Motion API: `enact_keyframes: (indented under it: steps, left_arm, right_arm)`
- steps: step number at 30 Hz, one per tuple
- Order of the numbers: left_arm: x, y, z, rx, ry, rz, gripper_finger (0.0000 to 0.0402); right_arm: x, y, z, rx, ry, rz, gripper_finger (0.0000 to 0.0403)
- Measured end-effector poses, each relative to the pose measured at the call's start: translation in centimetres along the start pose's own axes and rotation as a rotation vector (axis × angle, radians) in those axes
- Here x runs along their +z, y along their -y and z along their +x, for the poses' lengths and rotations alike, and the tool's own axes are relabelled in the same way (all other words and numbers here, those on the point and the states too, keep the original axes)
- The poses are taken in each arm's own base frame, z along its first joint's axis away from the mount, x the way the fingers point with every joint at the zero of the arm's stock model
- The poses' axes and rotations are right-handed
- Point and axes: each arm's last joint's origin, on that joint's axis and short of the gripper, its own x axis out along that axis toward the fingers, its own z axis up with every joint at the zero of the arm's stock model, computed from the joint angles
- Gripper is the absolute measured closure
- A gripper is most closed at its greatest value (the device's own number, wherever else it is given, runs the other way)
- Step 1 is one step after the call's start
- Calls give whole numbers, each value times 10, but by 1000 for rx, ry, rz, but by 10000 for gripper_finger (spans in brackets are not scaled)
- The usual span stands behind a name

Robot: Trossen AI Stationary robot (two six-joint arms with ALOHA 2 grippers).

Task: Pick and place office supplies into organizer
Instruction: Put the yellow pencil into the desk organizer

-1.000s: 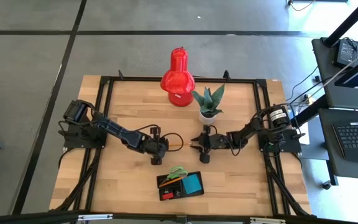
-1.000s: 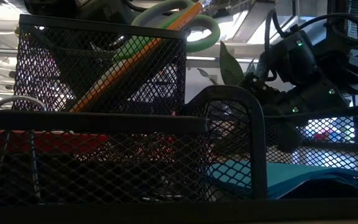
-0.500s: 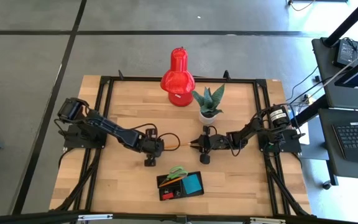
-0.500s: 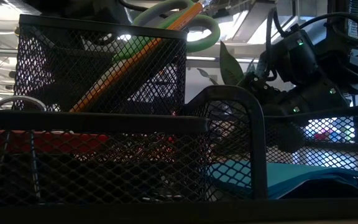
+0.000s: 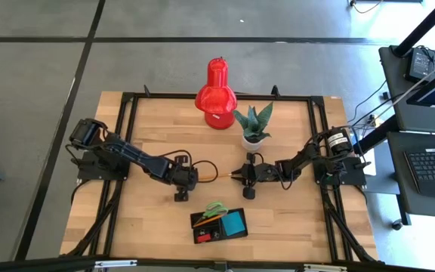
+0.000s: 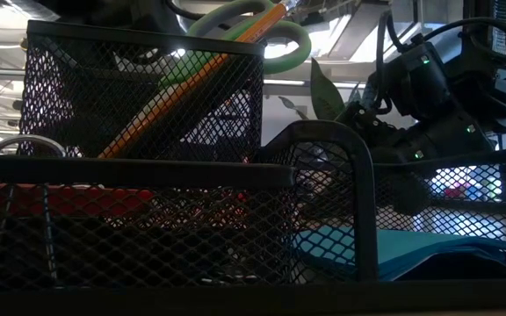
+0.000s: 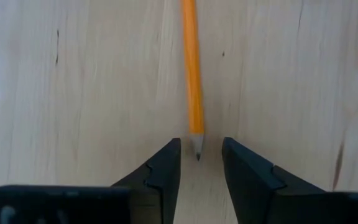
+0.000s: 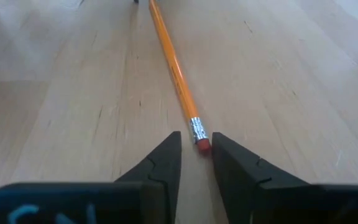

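Observation:
My right gripper has the pencil's eraser end lying crooked at its fingers, so next my left gripper pinches the pencil's sharpened tip (image 7: 197, 145) and holds it still first.
An orange pencil (image 5: 216, 176) lies flat on the wooden table between my two grippers. My left gripper (image 5: 195, 177) is open, and the sharpened tip (image 7: 197, 149) sits between its fingertips with a gap on each side. My right gripper (image 5: 237, 175) is open by a narrow gap, with the pencil's eraser end (image 8: 201, 142) between its fingertips. The black mesh organizer (image 5: 219, 224) stands near the table's near edge. It holds green-handled scissors (image 6: 262, 26), another orange pencil (image 6: 183, 92), a blue note pad (image 5: 233, 221) and a red piece (image 5: 202, 236). My right gripper has its fingertips on either side of the pencil's eraser end (image 8: 202, 146), level and along the pencil, coming from the table's right. The eraser sits close against one finger (image 8: 224, 155); I cannot tell whether it touches. The pencil lies flat on the table.
A big red lamp-like object (image 5: 217, 94) and a white-potted green plant (image 5: 254, 125) stand toward the far edge, behind the grippers. A black frame (image 5: 131, 97) runs round the tabletop. Bare wood lies between the grippers and the organizer (image 6: 148, 171).
My left gripper has drawn back a little toward the table's left edge, away from the pencil. The pencil and my right gripper have stayed where they were.

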Motion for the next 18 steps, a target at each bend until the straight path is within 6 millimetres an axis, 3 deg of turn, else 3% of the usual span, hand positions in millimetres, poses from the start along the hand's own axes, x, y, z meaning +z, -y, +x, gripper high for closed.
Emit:
enact_keyframes:
  steps: [18]
  left_arm:
    - [-2, 0, 0, -26, -23, 22, 282]
  right_arm:
    - [0, 0, 0, -1, -1, 0, 314]
